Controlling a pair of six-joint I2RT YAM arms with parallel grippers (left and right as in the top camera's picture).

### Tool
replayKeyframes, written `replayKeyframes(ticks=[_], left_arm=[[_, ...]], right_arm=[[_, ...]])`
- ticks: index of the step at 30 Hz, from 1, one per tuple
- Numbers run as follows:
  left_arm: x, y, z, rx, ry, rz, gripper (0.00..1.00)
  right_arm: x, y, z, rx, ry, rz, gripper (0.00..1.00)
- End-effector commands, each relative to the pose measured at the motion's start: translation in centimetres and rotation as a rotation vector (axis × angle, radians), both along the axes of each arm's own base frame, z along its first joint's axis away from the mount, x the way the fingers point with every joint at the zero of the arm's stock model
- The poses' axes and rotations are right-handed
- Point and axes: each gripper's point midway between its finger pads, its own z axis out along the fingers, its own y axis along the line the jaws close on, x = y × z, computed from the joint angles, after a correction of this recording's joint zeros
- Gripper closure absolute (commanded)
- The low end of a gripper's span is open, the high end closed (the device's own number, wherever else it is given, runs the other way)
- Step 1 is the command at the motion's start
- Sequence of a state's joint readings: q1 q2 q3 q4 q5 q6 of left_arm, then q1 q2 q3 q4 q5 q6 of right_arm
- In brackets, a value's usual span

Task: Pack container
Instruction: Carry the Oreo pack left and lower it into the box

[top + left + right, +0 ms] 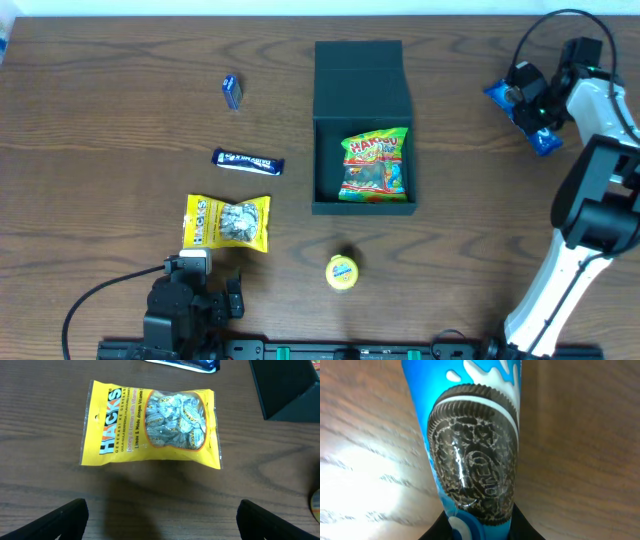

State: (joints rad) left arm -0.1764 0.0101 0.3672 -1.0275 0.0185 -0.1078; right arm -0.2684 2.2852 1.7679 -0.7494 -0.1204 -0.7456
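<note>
The blue Oreo packet, now held over the wood, will be released by my right gripper into the container's narrow gap (328,163), there beside the Haribo bag.
The container (362,70), a dark teal box with its flap lid folded back, stands open at mid-table with a Haribo bag (376,165) inside. At the far right, my right gripper (525,108) is shut on a blue Oreo packet (545,142). In the right wrist view the Oreo packet (472,460) sits between the black fingers of that gripper (477,525), over the wood. My left gripper (162,520) is wide open and holds nothing. It hovers just short of a yellow Hacks candy bag (152,422), which also shows in the overhead view as the Hacks bag (228,222) beyond the left gripper (205,285).
A dark blue snack bar (247,160) and a small blue packet (232,91) lie left of the container. A round yellow item (342,272) sits in front of it. The container's corner (287,387) shows at the upper right of the left wrist view.
</note>
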Motion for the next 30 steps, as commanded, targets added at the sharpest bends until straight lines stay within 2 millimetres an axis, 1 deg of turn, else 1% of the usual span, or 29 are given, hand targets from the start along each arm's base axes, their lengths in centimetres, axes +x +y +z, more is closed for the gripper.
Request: replayKeyframes(ticks=[1,5,6,8,10,12,14,17,19,22,25,28,30], left_arm=[[-0.8,0.7,-1.5,0.028,0.057,0.025,0.04],[-0.8,0.7,-1.5,0.028,0.057,0.025,0.05],[-0.8,0.7,-1.5,0.028,0.057,0.025,0.04],[-0.8,0.7,-1.5,0.028,0.057,0.025,0.04],[-0.8,0.7,-1.5,0.028,0.057,0.025,0.04],[-0.8,0.7,-1.5,0.028,0.057,0.025,0.04],[-0.8,0.7,-1.5,0.028,0.057,0.025,0.04],[-0.8,0.7,-1.5,0.028,0.057,0.025,0.04],[-0.8,0.7,-1.5,0.028,0.057,0.025,0.04],[-0.8,0.7,-1.5,0.028,0.057,0.025,0.04],[-0.8,0.7,-1.5,0.028,0.057,0.025,0.04],[-0.8,0.7,-1.5,0.028,0.057,0.025,0.04],[-0.8,0.7,-1.5,0.028,0.057,0.025,0.04]], right_arm=[[1.3,1.1,4.6,0.027,-0.099,-0.062,0.91],[1.7,2.1,8.7,0.050,-0.171,-0.126,0.94],[1.7,2.4,9.8,0.062,-0.190,-0.155,0.94],[1.6,3.1,12.3,0.103,-0.228,-0.235,0.99],[1.3,3.8,14.1,0.142,-0.247,-0.303,0.99],[0.5,4.8,15.9,0.188,-0.253,-0.373,0.99],[-0.5,6.4,17.3,0.234,-0.239,-0.432,0.99],[-2.3,9.1,18.8,0.312,-0.195,-0.543,0.99],[-3.9,11.9,19.6,0.366,-0.148,-0.612,0.99],[-5.9,16.2,20.4,0.401,-0.090,-0.615,0.99],[-7.8,21.6,20.7,0.415,-0.038,-0.544,0.99],[-9.0,26.6,20.7,0.434,-0.013,-0.469,0.98],[-9.6,29.3,21.0,0.457,-0.012,-0.432,0.98]])
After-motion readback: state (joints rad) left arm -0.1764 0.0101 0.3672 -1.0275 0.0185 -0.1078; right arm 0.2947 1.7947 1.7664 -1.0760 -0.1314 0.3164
